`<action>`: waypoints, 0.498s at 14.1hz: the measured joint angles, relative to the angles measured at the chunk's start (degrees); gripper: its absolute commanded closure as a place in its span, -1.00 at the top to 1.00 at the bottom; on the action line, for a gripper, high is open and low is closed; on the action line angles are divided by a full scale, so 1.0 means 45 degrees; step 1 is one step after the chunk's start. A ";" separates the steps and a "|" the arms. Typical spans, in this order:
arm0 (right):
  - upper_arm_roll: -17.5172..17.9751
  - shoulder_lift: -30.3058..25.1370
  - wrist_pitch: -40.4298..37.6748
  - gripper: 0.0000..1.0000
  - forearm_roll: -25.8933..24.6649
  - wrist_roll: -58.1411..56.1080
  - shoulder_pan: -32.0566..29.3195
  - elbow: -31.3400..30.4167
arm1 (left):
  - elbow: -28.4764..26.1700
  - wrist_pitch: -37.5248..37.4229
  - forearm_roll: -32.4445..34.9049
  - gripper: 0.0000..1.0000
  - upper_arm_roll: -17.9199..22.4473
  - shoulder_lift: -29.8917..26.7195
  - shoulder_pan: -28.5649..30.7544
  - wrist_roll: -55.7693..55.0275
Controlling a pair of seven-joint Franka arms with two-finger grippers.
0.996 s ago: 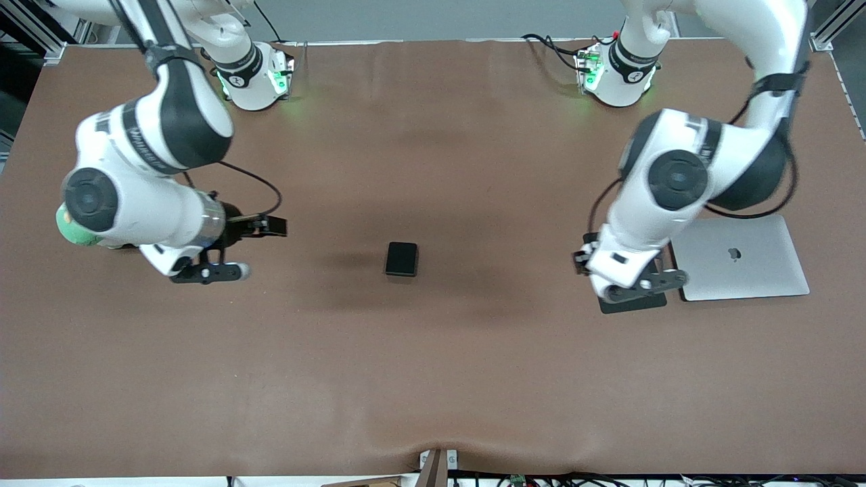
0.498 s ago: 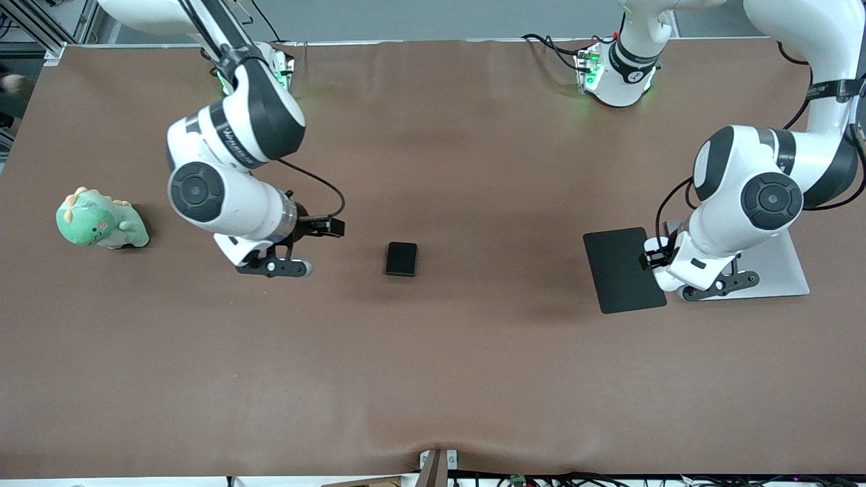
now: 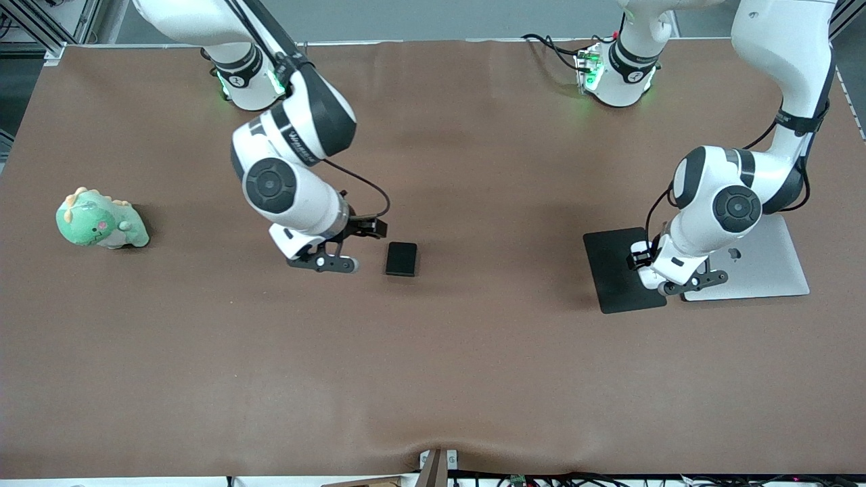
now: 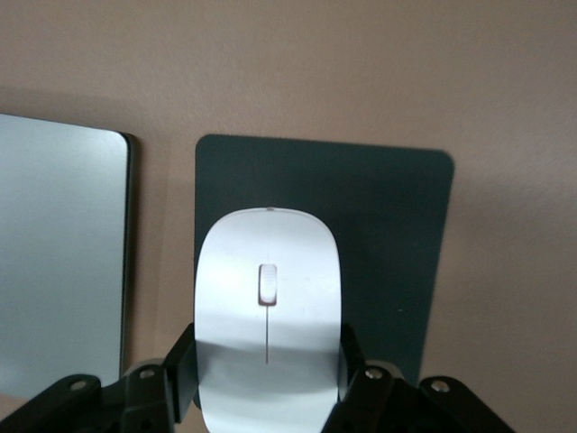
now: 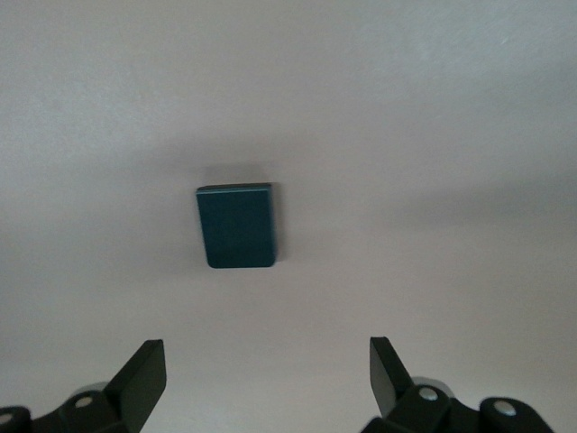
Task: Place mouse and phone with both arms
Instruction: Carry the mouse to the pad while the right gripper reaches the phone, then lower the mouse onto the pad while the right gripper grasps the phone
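Observation:
The robot's left gripper needs to release the white mouse on the middle of the flat black pad (image 3: 626,268) (image 4: 314,293).
The white mouse (image 4: 268,271) is gripped between the fingers of my left gripper (image 4: 268,361), which holds it over the flat black pad (image 4: 397,234). In the front view the left gripper (image 3: 683,283) hangs over the pad's (image 3: 612,270) edge beside the laptop, and the hand hides the mouse. The black phone (image 3: 401,259) lies on the table near the middle. My right gripper (image 3: 323,262) is open and empty just beside the phone, toward the right arm's end. In the right wrist view the phone (image 5: 236,225) lies ahead of the open right gripper (image 5: 267,361).
A closed silver laptop (image 3: 764,270) lies beside the pad at the left arm's end; it also shows in the left wrist view (image 4: 54,253). A green plush dinosaur (image 3: 100,220) sits at the right arm's end. The brown table (image 3: 433,379) spreads wide nearer the camera.
My right arm has swung from over the plush dinosaur to just beside the phone. My left gripper moved from over the pad toward the laptop, then down over the pad's edge.

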 measured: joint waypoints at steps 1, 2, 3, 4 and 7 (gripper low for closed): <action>-0.0001 0.0210 0.0346 1.00 0.0000 0.0340 0.0247 -0.0001 | -0.0087 0.0222 0.0000 -1.00 0.0000 0.0107 0.0109 0.0191; -0.0003 0.0425 0.0689 1.00 0.0000 0.0619 0.0482 -0.0003 | -0.0145 0.0411 0.0000 -1.00 0.0000 0.0236 0.0204 0.0426; -0.0003 0.0629 0.1029 1.00 0.0000 0.0846 0.0686 -0.0004 | -0.0175 0.0585 0.0000 -1.00 0.0000 0.0386 0.0265 0.0682; -0.0005 0.0822 0.1320 1.00 0.0000 0.1045 0.0829 -0.0003 | -0.0196 0.0780 0.0000 -1.00 -0.0001 0.0544 0.0280 0.0919; -0.0009 0.1231 0.1854 1.00 0.0000 0.1257 0.1074 0.0000 | -0.0209 0.1088 0.0000 -1.00 -0.0084 0.0938 0.0271 0.1183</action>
